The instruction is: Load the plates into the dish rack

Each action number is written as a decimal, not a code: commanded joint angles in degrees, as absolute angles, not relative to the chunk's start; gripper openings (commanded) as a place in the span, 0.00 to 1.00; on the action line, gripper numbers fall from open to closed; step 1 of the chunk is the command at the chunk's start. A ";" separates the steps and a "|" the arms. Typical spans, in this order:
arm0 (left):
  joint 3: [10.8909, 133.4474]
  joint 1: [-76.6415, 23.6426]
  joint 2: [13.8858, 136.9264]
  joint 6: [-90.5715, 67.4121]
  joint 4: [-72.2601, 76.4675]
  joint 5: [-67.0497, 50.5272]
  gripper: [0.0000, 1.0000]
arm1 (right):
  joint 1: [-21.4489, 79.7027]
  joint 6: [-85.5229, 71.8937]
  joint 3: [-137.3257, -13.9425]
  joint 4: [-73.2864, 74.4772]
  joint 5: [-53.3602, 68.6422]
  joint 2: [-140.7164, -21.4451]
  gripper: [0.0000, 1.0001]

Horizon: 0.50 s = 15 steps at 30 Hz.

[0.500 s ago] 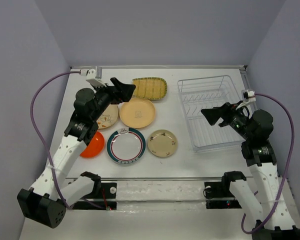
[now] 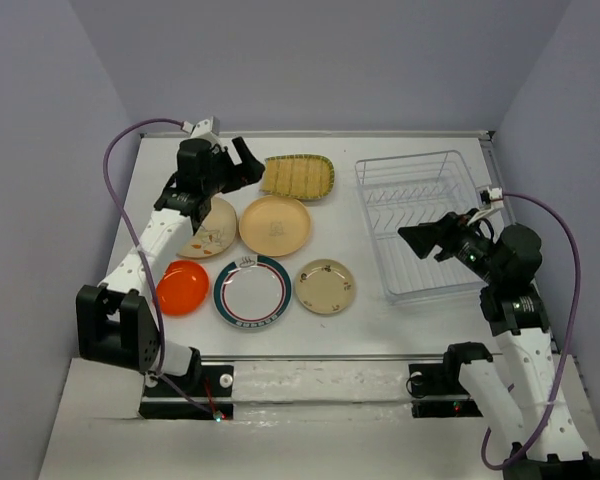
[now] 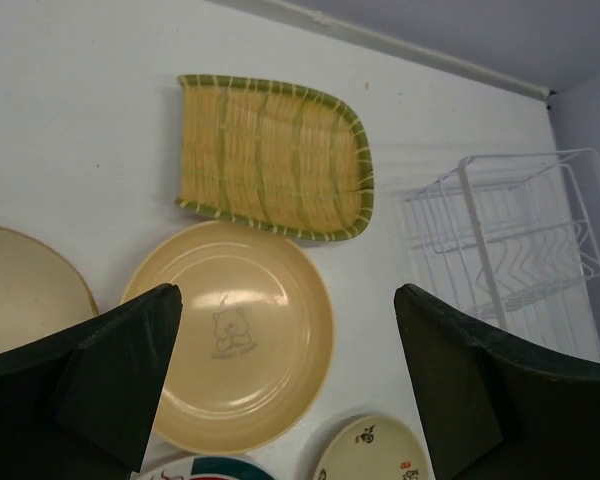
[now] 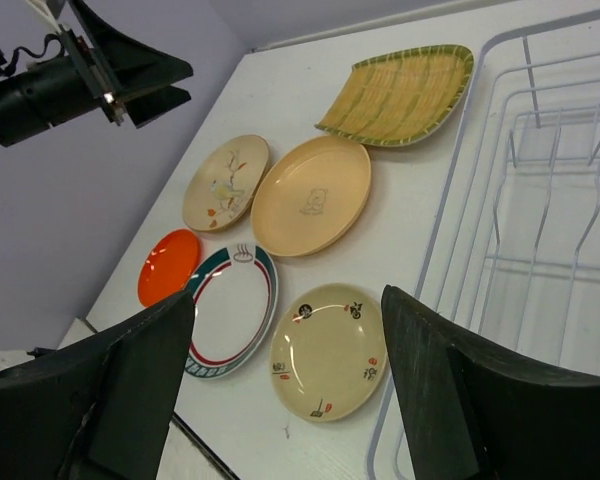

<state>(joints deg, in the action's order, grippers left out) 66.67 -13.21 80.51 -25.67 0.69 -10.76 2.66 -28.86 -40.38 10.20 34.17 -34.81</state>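
Note:
The rim of the tan plate (image 2: pixel 244 240), on the side next to the large plate with the branch design, should be gripped next by my left gripper.
Six plates lie flat on the white table: ribbed yellow-green oblong (image 2: pixel 297 177), tan round (image 2: pixel 275 225), cream floral (image 2: pixel 210 230), small orange (image 2: pixel 182 287), white with teal-red rim (image 2: pixel 252 291), small beige patterned (image 2: pixel 325 286). The white wire dish rack (image 2: pixel 405 158) stands at the right with no plates in it. My left gripper (image 2: pixel 248 165) is open and empty, raised beside the oblong plate's left end; its wrist view looks down on the tan plate (image 3: pixel 235 330). My right gripper (image 2: pixel 415 237) is open and empty, raised over the rack's left side, facing the beige plate (image 4: pixel 330 350).
A purple cable loops from each arm. The rack's left rim (image 4: pixel 442 205) runs close to the beige plate. Lavender walls close in the table at the back and sides. A clear strip crosses the near edge by the arm bases.
My left arm has stretched toward the far left corner, uncovering the orange plate; its gripper now sits by the oblong plate's left end. The right arm has barely shifted.

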 commanded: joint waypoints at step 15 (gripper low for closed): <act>37.18 -16.52 72.50 -37.61 9.40 8.87 0.68 | 2.37 -31.99 -36.04 4.31 39.55 -36.39 0.80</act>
<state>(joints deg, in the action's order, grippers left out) 38.83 -14.41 70.98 -33.19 1.76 3.18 2.66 -30.30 -37.43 8.56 37.56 -37.47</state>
